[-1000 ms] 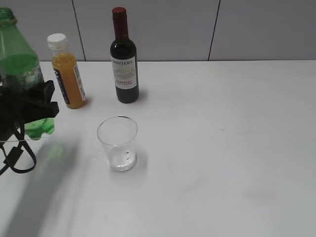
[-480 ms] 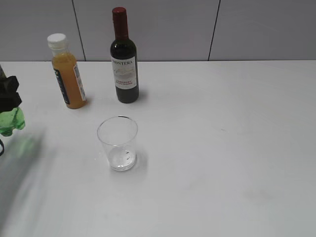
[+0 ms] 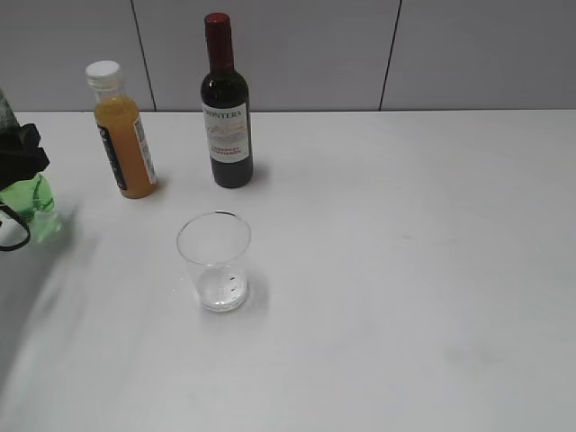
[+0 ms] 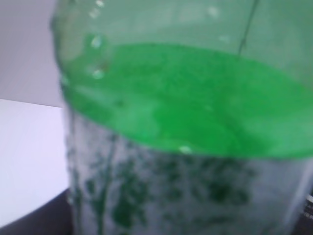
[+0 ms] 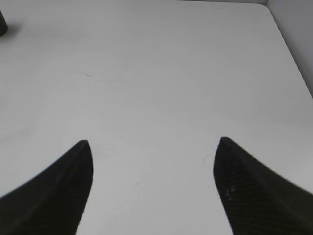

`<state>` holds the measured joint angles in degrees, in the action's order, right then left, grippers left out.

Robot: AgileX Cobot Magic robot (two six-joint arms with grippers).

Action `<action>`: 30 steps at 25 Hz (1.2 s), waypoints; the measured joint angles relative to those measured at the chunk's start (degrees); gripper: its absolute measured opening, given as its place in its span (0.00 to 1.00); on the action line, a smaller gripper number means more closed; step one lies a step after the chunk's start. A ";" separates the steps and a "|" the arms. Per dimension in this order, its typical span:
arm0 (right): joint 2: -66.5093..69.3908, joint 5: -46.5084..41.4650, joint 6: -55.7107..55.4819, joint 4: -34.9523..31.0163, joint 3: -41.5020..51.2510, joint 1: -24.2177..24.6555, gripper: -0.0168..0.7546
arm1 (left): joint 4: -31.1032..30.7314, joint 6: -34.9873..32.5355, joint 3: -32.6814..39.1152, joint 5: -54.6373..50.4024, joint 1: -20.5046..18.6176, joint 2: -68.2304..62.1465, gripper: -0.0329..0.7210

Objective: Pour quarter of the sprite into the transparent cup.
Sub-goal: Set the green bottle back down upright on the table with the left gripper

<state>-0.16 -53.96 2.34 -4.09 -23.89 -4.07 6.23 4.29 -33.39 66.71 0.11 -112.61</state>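
Observation:
My left gripper needs to put the sprite down upright on the table (image 3: pixel 53 211) close beside the orange juice bottle.
The sprite (image 3: pixel 32 203), a green translucent bottle, is at the far left edge of the exterior view, mostly cut off. My left gripper (image 3: pixel 22 160) is shut around its body. In the left wrist view the sprite (image 4: pixel 186 112) fills most of the frame, upright, with green liquid above the pale label band, and the jaws show partly at its lower sides. The transparent cup (image 3: pixel 214 261) stands upright in the middle-left of the table (image 3: pixel 405 270), well to the right of the bottle. My right gripper (image 5: pixel 152 144) is open and empty above bare table; it does not show in the exterior view.
An orange juice bottle (image 3: pixel 124 130) with a white cap and a dark wine bottle (image 3: pixel 227 103) with a red top stand behind the cup near the back wall. The table's right edge shows in the right wrist view (image 5: pixel 288 49).
My left gripper has carried the sprite to the left, away from the cup, to the edge of the exterior view. The cup and the other bottles have not moved.

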 joint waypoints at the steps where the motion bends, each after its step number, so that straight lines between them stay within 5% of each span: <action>1: 0.00 0.00 0.00 0.00 0.00 0.00 0.79 | -0.01 0.00 -0.88 0.00 0.00 -0.94 0.66; 10: 0.00 0.00 0.00 0.00 0.00 0.00 0.79 | -0.06 0.00 -8.47 0.02 0.00 -8.04 0.66; 21: 0.00 0.00 0.00 0.00 0.00 0.00 0.79 | -0.74 0.05 -8.92 0.95 0.00 -9.65 0.67; 26: 0.00 0.00 0.00 0.00 0.00 0.00 0.79 | -2.19 -0.01 -4.95 2.37 0.00 -8.13 0.85; 30: 0.00 0.00 0.00 0.00 0.00 0.00 0.79 | -2.40 -0.06 -1.01 2.44 0.00 -5.54 0.89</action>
<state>-0.16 -53.96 2.34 -4.09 -23.89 -4.07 3.83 4.23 -34.40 69.15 0.11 -118.15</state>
